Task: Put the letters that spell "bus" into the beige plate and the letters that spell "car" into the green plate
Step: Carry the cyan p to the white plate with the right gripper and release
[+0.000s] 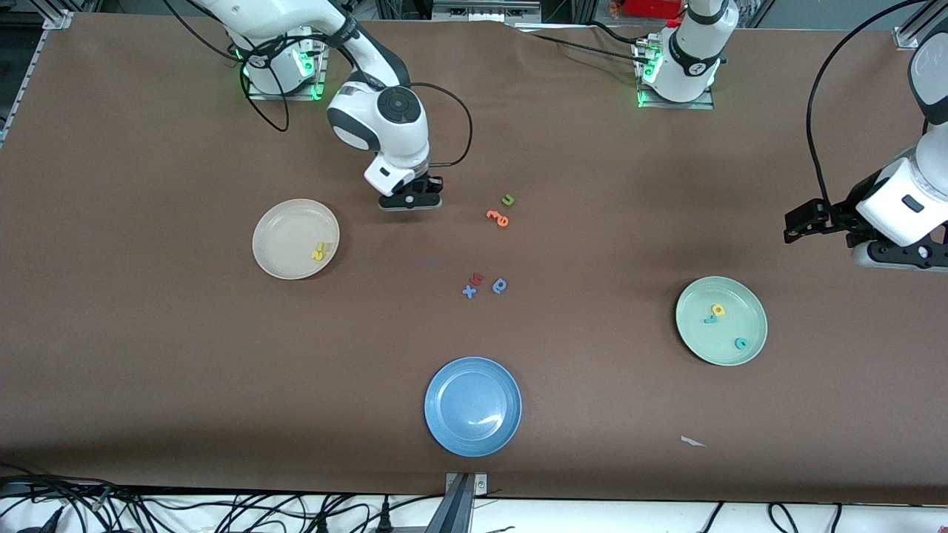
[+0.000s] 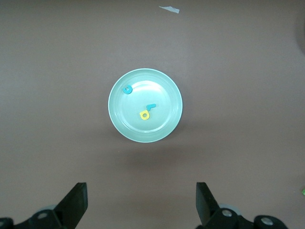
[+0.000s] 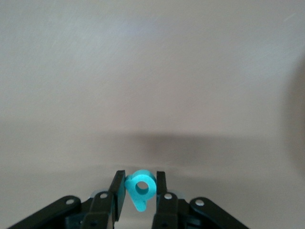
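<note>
The robot's right gripper needs to let go of the teal b in the beige plate [image 1: 329,243], between the yellow letters and the plate's rim.
In the right wrist view my right gripper [image 3: 140,180] is shut on the teal b [image 3: 139,202], pinched at its loop between both fingers. In the front view that gripper [image 1: 411,201] hangs low over bare table between the beige plate [image 1: 275,259] and the orange letters. Two yellow letters [image 1: 320,252] lie in the beige plate. The green plate [image 1: 748,303] holds the yellow a [image 1: 718,310], teal r [image 1: 709,320] and teal c [image 1: 740,343]. My left gripper [image 2: 141,205] is open and empty, waiting above the table beside the green plate [image 2: 119,119].
Loose letters lie mid-table: a green u [image 1: 507,200], orange letters [image 1: 498,217], a blue x [image 1: 469,291], a red letter [image 1: 478,278] and a blue looped letter [image 1: 500,286]. A blue plate [image 1: 472,406] sits nearest the front camera. A white paper scrap [image 1: 692,442] lies nearer the camera than the green plate.
</note>
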Controlling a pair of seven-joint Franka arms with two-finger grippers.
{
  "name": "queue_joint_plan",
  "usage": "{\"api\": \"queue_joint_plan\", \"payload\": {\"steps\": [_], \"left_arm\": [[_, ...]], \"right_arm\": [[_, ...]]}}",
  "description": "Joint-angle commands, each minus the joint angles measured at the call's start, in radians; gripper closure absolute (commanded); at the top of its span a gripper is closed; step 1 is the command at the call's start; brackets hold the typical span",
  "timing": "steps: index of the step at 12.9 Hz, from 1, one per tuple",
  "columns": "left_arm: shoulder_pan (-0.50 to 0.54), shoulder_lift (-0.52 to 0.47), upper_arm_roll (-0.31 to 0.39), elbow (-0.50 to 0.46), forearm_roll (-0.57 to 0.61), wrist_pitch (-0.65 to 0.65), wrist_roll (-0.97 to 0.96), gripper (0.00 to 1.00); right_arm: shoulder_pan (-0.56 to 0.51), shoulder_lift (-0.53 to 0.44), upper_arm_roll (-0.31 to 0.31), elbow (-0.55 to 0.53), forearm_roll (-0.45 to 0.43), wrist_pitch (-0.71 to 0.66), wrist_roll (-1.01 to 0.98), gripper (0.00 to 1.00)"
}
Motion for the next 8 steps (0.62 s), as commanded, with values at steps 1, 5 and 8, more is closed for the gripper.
{"api": "queue_joint_plan", "payload": {"steps": [1,5,8], "left_arm": [[-0.001,0.012,0.002,0.030,-0.022,-0.019,0.015,0.00],[-0.001,0.012,0.002,0.031,-0.022,-0.019,0.015,0.00],[-0.001,0.012,0.002,0.031,-0.022,-0.021,0.015,0.00]], "right_arm": [[-0.073,-0.127,0.010,-0.033,0.063,-0.088,-0.165,0.91],[-0.261,-0.234,0.012,-0.038,0.219,-0.236,-0.581,0.90],[-0.338,-0.242,0.009,-0.038,0.238,-0.259,-0.719,0.87]]}}
